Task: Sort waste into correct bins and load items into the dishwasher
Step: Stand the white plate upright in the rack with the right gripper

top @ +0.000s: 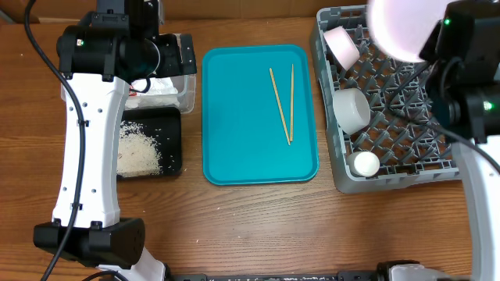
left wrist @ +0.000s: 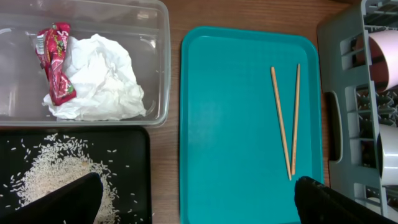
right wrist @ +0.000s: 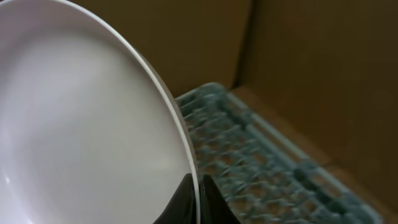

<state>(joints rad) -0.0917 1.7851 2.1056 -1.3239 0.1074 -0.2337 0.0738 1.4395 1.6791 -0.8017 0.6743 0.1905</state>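
Next, I release the round white plate from my right gripper among the grey dish rack's wires, just beside the cups [top: 392, 58].
My right gripper [right wrist: 198, 200] is shut on the rim of the round white plate [right wrist: 81, 124]. It holds the plate on edge above the back of the grey dish rack [top: 344, 181]; the plate also shows in the overhead view [top: 400, 27]. The rack holds a small white bowl [top: 341, 44], a pink bowl [top: 351, 109] and a small white cup [top: 364, 162]. Two wooden chopsticks [top: 283, 103] lie on the teal tray [top: 234, 148]. My left gripper [left wrist: 199, 205] is open and empty, hovering above the bins and the tray's left edge.
The clear tub [left wrist: 158, 74] holds the red-and-white wrapper [left wrist: 55, 62] and the crumpled napkin [left wrist: 102, 81]. The black tray [left wrist: 134, 180] in front of it holds the loose rice [left wrist: 53, 174]. Cardboard walls stand behind the rack.
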